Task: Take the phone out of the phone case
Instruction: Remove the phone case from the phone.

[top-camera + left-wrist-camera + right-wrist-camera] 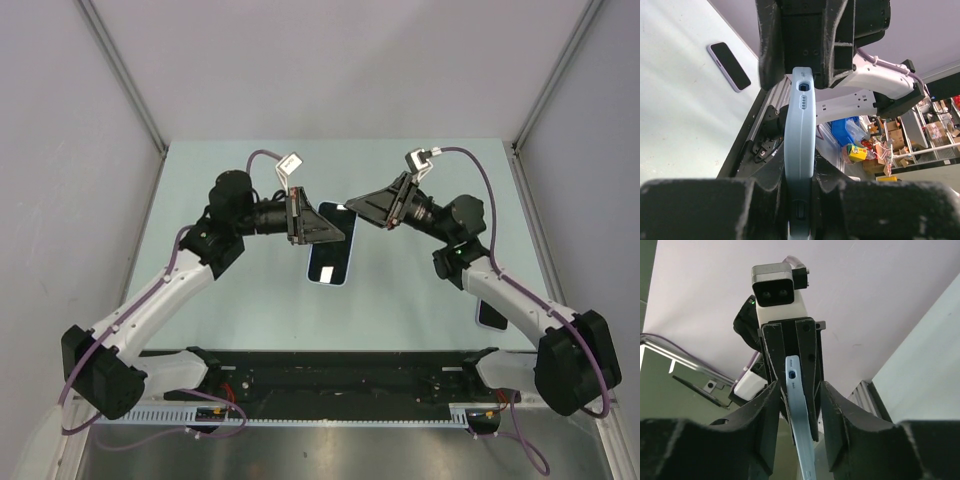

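Observation:
My right gripper will pinch the phone case's top corner (351, 209) next, as that corner already stands between its open fingers while my left gripper holds the case at a slant.
A light blue phone case (332, 247) with a dark face is held up above the middle of the table between both arms. My left gripper (333, 228) is shut on its left side; in the left wrist view the case (800, 125) is clamped edge-on between my fingers (705, 210). My right gripper (353, 204) is open at the case's top right corner; in the right wrist view the case (796, 390) stands between the jaws with a gap on each side. A dark phone (729, 66) with a lavender rim lies flat on the table, partly hidden under the right arm (488, 315).
The pale green table (250, 310) has grey walls on the left, back and right. The black base rail (340, 370) runs along the near edge. Beyond the near edge, the left wrist view shows shelves and boxes (890, 145).

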